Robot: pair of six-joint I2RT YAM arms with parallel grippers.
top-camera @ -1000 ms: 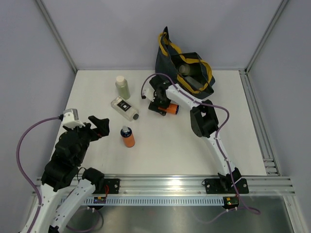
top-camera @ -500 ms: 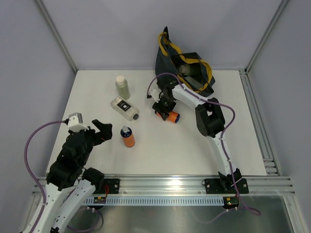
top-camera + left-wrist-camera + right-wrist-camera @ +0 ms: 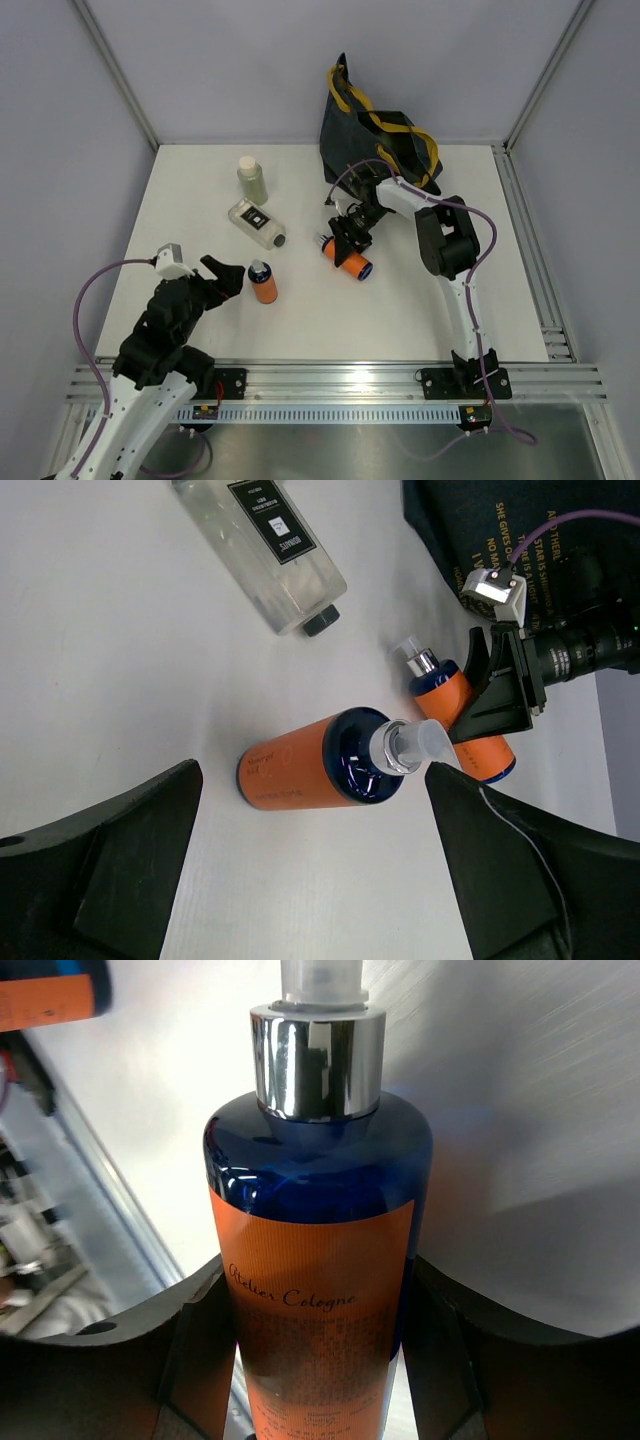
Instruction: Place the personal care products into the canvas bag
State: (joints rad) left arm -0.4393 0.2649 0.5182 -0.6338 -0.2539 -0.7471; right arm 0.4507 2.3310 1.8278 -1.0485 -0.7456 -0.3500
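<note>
Next, my left gripper grips the standing orange bottle on its upper body [image 3: 263, 282] [image 3: 327, 763], just by its dark blue shoulder.
My right gripper [image 3: 349, 241] is shut on an orange bottle [image 3: 346, 256] with a dark blue shoulder, just in front of the navy canvas bag [image 3: 352, 128]. In the right wrist view the bottle [image 3: 315, 1290] fills the gap between both fingers. A second orange bottle [image 3: 264, 284] stands upright at centre left. My left gripper [image 3: 222, 275] is open just left of it, and in the left wrist view this bottle [image 3: 305, 763] lies beyond the open gripper [image 3: 310, 880]. A clear black-labelled bottle [image 3: 257, 222] lies flat. A pale green bottle [image 3: 252, 180] stands behind it. The other bottles are out of view.
The bag has mustard-yellow handles [image 3: 400, 140] and leans at the back wall. Grey walls close in the table at the back and sides. A metal rail [image 3: 350, 380] runs along the near edge. The right arm's purple cable [image 3: 355, 168] loops in front of the bag.
My right gripper has swung nearer and a little right with the orange bottle, away from the bag's front. My left arm has moved right, closer to the standing orange bottle.
</note>
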